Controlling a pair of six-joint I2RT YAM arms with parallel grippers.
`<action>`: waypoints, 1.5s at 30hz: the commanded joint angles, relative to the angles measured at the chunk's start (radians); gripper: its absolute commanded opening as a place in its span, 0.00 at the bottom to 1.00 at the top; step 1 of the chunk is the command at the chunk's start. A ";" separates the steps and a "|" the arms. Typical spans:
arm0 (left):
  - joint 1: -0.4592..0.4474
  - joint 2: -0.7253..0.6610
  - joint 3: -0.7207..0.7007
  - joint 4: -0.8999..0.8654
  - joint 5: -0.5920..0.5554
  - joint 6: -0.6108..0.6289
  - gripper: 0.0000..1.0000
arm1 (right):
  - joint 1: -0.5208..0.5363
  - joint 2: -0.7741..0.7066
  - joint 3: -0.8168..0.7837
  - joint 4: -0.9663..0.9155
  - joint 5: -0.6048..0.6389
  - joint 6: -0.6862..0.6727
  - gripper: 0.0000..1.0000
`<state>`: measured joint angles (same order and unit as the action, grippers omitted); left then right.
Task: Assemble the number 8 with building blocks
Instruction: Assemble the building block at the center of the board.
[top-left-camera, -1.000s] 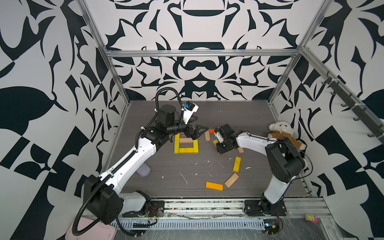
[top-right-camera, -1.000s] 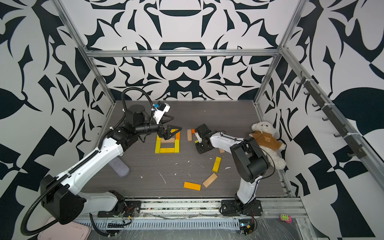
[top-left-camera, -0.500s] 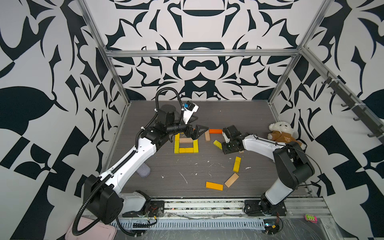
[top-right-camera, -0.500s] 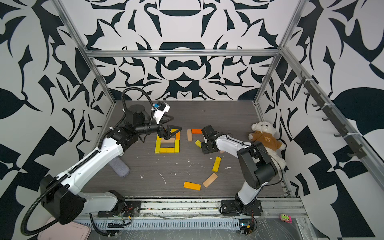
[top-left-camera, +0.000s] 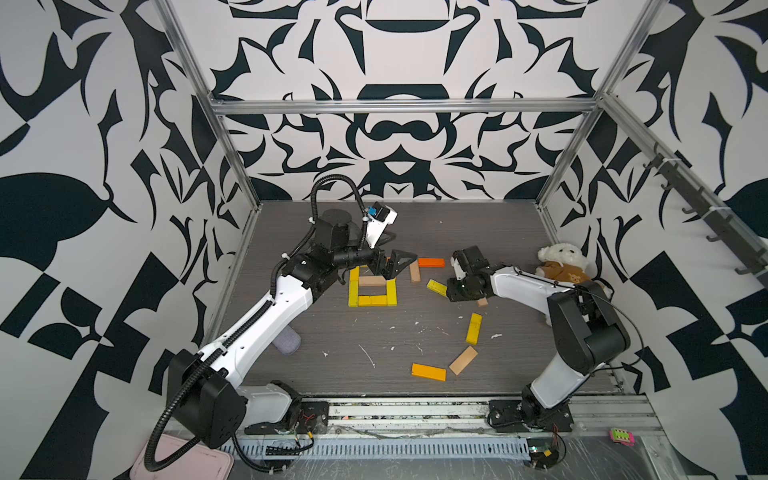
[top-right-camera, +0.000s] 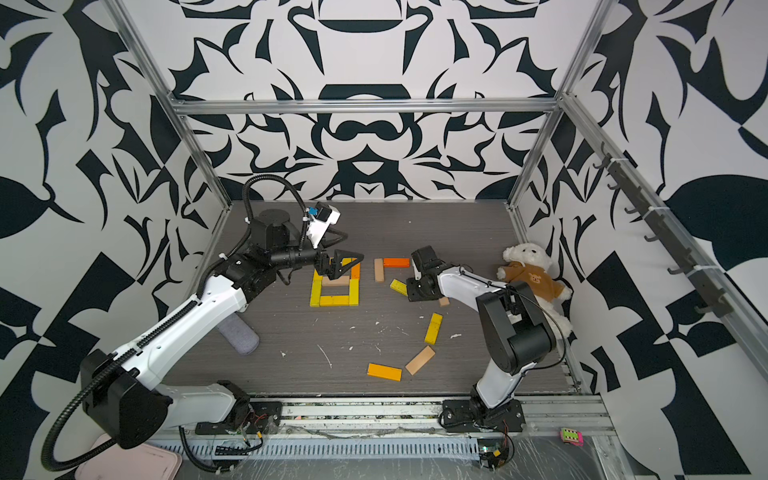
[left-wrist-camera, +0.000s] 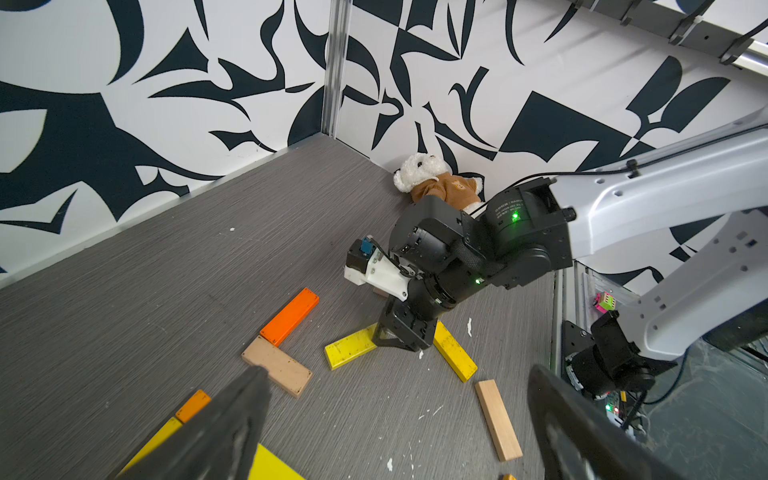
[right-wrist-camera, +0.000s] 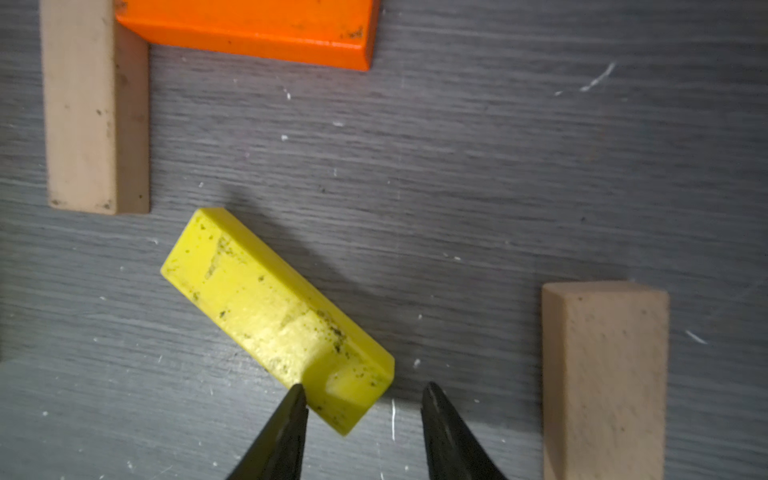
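Note:
The yellow block lies at a slant to the orange block, so my right gripper needs to push the yellow block's near end (right-wrist-camera: 352, 380) and turn it parallel before sliding it in.
Several building blocks form a yellow square (top-left-camera: 371, 300) (top-right-camera: 333, 300) with a tan one (top-left-camera: 372, 281) across its top. My left gripper (top-left-camera: 395, 266) (top-right-camera: 345, 266) (left-wrist-camera: 398, 370) hangs over that square, wide open and empty. To the right lie a tan block (top-left-camera: 414, 272) (right-wrist-camera: 89, 108) and an orange block (top-left-camera: 431, 262) (right-wrist-camera: 249, 29) in an L. My right gripper (top-left-camera: 451, 291) (top-right-camera: 409, 291) (right-wrist-camera: 365, 395) points down, open, with the end of a slanted yellow block (top-left-camera: 436, 286) (right-wrist-camera: 274, 311) between its fingertips. A gap shows beside one fingertip.
Another tan block (top-left-camera: 482, 302) (right-wrist-camera: 604, 374) lies under the right arm. Loose yellow (top-left-camera: 473, 328), tan (top-left-camera: 463, 360) and orange (top-left-camera: 428, 371) blocks lie nearer the front. A teddy bear (top-left-camera: 559, 266) sits at the right wall, and a grey cylinder (top-left-camera: 286, 343) lies by the left arm.
My right gripper has drawn back from the orange block, which now lies uncovered beside the tan one, and stands at the yellow block's end. The left arm has not moved.

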<state>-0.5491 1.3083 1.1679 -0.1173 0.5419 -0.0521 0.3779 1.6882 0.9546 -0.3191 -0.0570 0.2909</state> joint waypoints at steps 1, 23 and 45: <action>-0.002 -0.017 0.019 -0.016 0.009 0.006 0.99 | -0.008 0.004 0.005 0.019 -0.020 0.020 0.45; -0.008 -0.015 0.021 -0.019 0.009 0.007 0.99 | -0.002 -0.091 -0.121 0.063 0.020 0.052 0.47; -0.010 -0.020 0.021 -0.026 0.001 0.017 0.99 | -0.018 -0.009 -0.002 0.052 0.109 0.059 0.27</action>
<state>-0.5560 1.3079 1.1683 -0.1333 0.5411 -0.0475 0.3702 1.6733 0.9100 -0.2584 0.0246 0.3408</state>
